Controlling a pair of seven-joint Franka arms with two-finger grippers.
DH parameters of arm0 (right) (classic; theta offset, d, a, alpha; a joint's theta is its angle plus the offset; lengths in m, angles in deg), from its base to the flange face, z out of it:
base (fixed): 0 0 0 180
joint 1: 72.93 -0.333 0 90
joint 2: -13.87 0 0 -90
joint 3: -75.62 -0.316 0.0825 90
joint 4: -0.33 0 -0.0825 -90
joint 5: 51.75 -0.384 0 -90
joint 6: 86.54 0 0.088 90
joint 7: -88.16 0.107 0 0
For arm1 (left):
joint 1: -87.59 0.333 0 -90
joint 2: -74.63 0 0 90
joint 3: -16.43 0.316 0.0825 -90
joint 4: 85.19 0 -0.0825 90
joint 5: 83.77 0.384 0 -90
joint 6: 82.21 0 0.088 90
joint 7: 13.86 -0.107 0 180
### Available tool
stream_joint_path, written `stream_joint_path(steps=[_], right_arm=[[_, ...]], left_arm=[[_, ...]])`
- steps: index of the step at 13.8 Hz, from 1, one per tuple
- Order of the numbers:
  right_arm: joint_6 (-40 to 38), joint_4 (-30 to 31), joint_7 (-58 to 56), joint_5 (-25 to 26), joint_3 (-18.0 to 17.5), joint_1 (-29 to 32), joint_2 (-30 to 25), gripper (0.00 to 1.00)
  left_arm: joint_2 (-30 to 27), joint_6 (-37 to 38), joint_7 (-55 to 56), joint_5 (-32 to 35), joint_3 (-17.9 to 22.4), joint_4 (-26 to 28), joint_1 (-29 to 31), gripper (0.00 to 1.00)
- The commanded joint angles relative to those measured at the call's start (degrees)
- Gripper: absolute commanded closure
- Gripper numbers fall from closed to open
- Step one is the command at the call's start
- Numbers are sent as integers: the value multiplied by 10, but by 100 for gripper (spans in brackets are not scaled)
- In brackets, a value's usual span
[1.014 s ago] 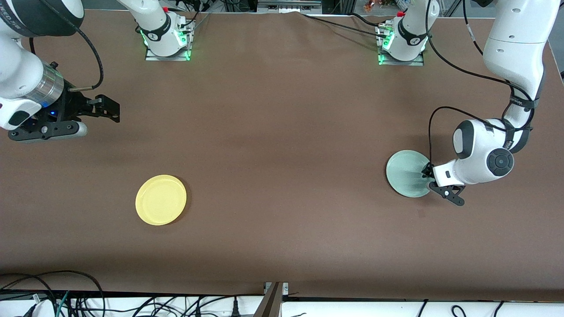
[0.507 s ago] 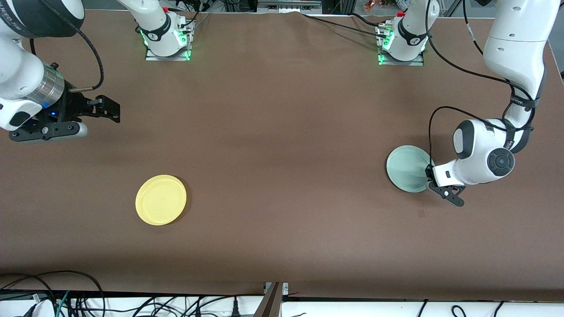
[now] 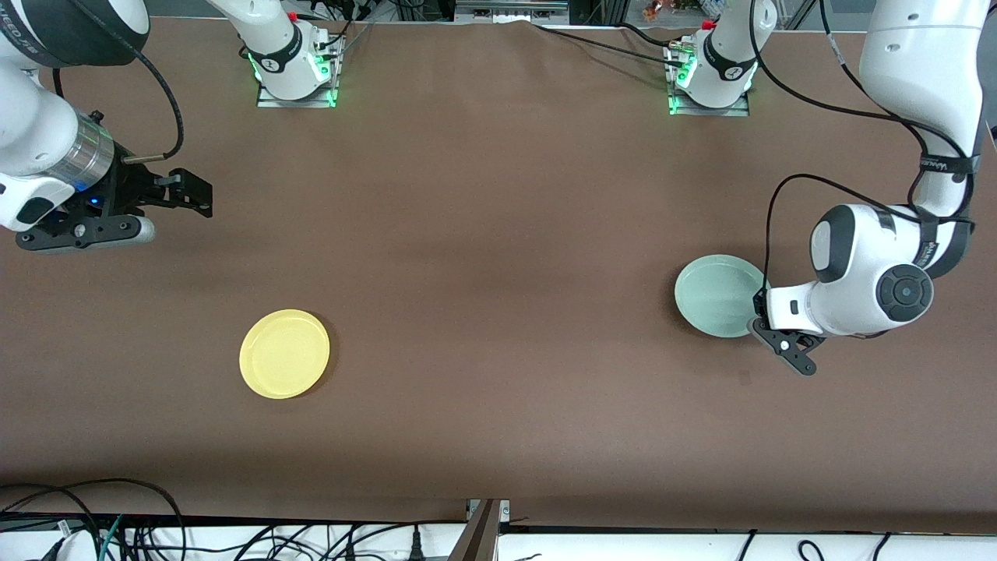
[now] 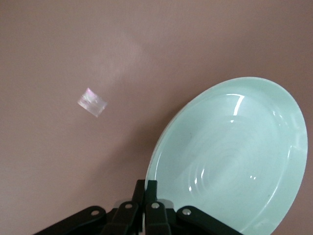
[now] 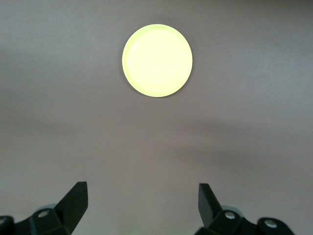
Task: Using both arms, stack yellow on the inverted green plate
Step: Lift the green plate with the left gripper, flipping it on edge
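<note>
My left gripper will set the green plate down upside down on the bare middle of the brown table cloth (image 3: pixel 520 261).
The pale mint-green plate (image 3: pixel 716 296) is held tilted just over the table at the left arm's end. My left gripper (image 3: pixel 757 313) is shut on its rim at the side toward that end. In the left wrist view the two black fingers (image 4: pixel 152 188) pinch the rim and the green plate (image 4: pixel 230 161) shows its hollow face. The yellow plate (image 3: pixel 284 354) lies flat, rim up, toward the right arm's end. My right gripper (image 3: pixel 191 195) waits open and empty in the air over bare table. The right wrist view shows the yellow plate (image 5: pixel 157 60) well ahead of the right gripper (image 5: pixel 142 198).
The brown table cloth (image 3: pixel 498 234) bears only the two plates. A small shiny tape mark (image 4: pixel 93 102) lies on the cloth beside the green plate. Both arm bases (image 3: pixel 296 70) stand along the table's edge farthest from the front camera. Cables hang below the edge nearest it.
The left wrist has turned with the green plate in its grip. The plate has tilted and shifted slightly away from the front camera. The right arm and yellow plate have not moved.
</note>
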Motion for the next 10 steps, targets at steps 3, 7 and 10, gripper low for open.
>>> stream_joint_path(steps=[3, 7, 10], right_arm=[[-1, 0, -7, -2, -1, 1, -2, 0], [-1, 0, -9, -2, -1, 3, -2, 0], [0, 0, -9, -2, 0, 5, -1, 0]], left_arm=[[6, 137, 137, 77, 8, -114, -111, 100], [10, 177, 330, 218, 9, -144, -229, 100], [15, 199, 404, 312, 9, -144, -296, 100]])
